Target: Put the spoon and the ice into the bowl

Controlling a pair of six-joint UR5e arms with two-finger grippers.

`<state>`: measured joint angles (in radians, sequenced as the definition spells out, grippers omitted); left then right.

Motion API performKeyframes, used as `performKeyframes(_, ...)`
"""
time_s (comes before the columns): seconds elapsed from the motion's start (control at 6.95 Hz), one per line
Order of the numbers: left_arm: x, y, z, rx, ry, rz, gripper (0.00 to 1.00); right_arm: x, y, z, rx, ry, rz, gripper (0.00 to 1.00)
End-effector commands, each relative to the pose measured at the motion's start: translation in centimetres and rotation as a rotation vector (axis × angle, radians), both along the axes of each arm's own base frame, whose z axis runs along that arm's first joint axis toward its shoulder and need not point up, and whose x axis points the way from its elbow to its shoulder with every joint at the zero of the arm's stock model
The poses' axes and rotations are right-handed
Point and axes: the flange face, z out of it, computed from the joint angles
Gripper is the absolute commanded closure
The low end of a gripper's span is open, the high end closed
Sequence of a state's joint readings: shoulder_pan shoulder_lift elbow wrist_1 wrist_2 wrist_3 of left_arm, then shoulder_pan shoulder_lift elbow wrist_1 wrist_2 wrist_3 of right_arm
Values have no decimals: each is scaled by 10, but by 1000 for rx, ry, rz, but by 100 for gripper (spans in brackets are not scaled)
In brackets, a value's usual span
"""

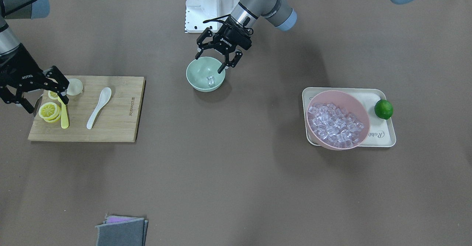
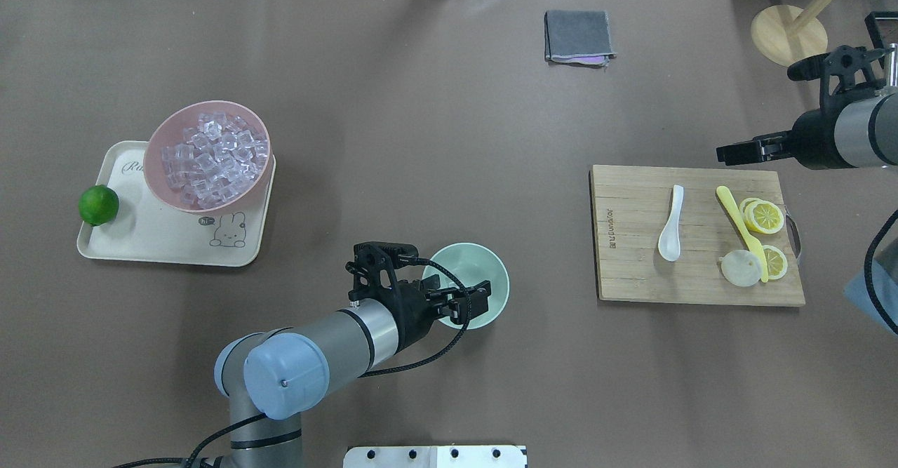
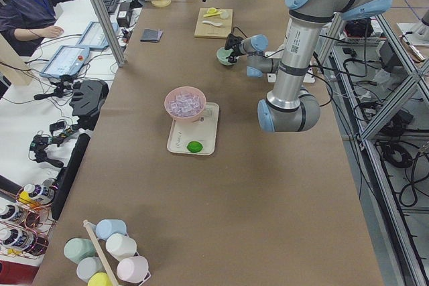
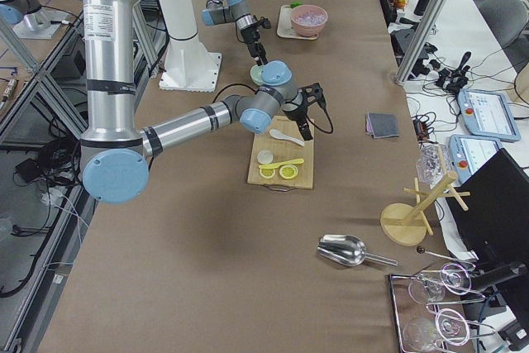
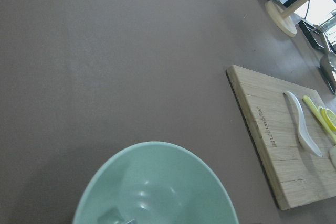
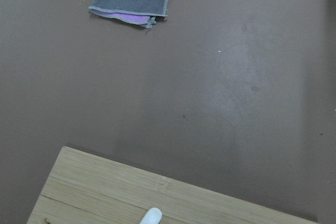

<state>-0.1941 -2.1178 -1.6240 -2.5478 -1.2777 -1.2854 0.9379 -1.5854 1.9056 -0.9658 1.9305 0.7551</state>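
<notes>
My right gripper will close on the upper handle (image 1: pixel 97 111) of the white spoon, close to its wide end, on the wooden cutting board.
The mint-green bowl (image 1: pixel 197 79) stands near the table's middle, on the robot's side, with one clear ice cube (image 1: pixel 210 80) lying in it. My left gripper (image 1: pixel 217 59) hangs open and empty just above the bowl's rim; it also shows in the overhead view (image 2: pixel 459 298). The left wrist view shows the bowl (image 5: pixel 157 182) and the cube (image 5: pixel 113 215). The white spoon (image 1: pixel 99 107) lies on the wooden cutting board (image 1: pixel 118 124). My right gripper (image 1: pixel 48 106) is open and empty high above the board, near the spoon's handle (image 2: pixel 671 231).
A pink bowl (image 1: pixel 333 92) full of several ice cubes sits on a cream tray (image 1: pixel 383 137) beside a lime (image 1: pixel 383 109). A yellow knife (image 1: pixel 64 117), lemon slices (image 1: pixel 49 111) and a pale round piece (image 1: pixel 75 86) share the board. A grey cloth (image 1: pixel 121 231) lies at the operators' edge.
</notes>
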Motion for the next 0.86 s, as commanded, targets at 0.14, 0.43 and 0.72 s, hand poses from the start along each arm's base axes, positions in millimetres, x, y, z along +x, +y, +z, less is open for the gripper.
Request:
performKeyframes(0.14, -81, -51, -35, -107, -101, 62, 2, -9, -1, 14, -45, 25, 30, 0)
performKeyframes(0.43, -176, -133, -22, -303, -312, 165, 2, -18, 2, 17, -72, 22, 54, 0)
performKeyframes(0.72, -317, -204, 58, -205, -535, 259, 2, -47, 13, 22, -126, 17, 110, 0)
